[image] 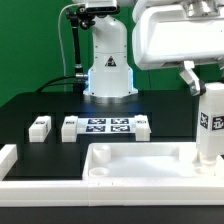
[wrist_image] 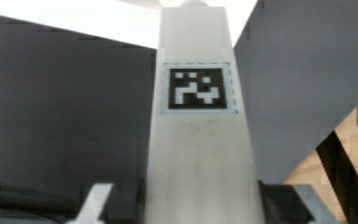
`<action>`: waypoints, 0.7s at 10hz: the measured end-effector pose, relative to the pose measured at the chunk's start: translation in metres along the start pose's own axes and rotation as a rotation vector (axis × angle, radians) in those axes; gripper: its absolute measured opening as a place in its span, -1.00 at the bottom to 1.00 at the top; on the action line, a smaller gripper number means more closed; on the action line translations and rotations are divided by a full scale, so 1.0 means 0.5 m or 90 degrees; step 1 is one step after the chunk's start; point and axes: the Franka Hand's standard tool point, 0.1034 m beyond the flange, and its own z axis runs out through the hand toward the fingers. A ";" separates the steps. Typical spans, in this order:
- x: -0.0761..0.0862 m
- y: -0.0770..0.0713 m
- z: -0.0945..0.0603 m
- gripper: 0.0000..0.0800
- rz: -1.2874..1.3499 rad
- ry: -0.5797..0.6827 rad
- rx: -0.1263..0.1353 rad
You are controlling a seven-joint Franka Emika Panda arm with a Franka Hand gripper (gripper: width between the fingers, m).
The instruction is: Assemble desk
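My gripper will let go of the desk leg standing upright in the desk top's corner (image: 204, 169), just below the leg's upper end.
The desk top (image: 140, 162), a wide white tray with a raised rim, lies at the front of the black table. My gripper (image: 206, 84) is shut on a long white desk leg (image: 211, 125) with a black-and-white tag. It holds the leg upright, and the leg's lower end is at the tray's corner on the exterior view's right. In the wrist view the leg (wrist_image: 199, 130) runs between my two fingers (wrist_image: 108, 205), which press its sides at the gripper (wrist_image: 197, 206). Whether the leg's end is seated in the top is hidden.
The marker board (image: 105, 127) lies mid-table. Small white tagged leg blocks stand beside it (image: 69, 128) (image: 141, 126), and one (image: 39, 127) stands further to the exterior view's left. A white border rail (image: 8, 158) edges the front left. The robot base (image: 108, 70) stands behind.
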 end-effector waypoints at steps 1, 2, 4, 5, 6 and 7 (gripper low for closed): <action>-0.005 0.000 0.004 -0.27 0.000 -0.003 0.000; -0.008 0.000 0.005 -0.27 0.000 -0.005 0.000; -0.011 0.004 0.007 -0.27 -0.001 -0.006 -0.001; -0.014 0.007 0.009 -0.27 -0.001 -0.007 -0.001; -0.016 0.009 0.011 -0.27 -0.001 -0.009 -0.002; -0.019 0.010 0.014 -0.27 -0.002 -0.011 -0.001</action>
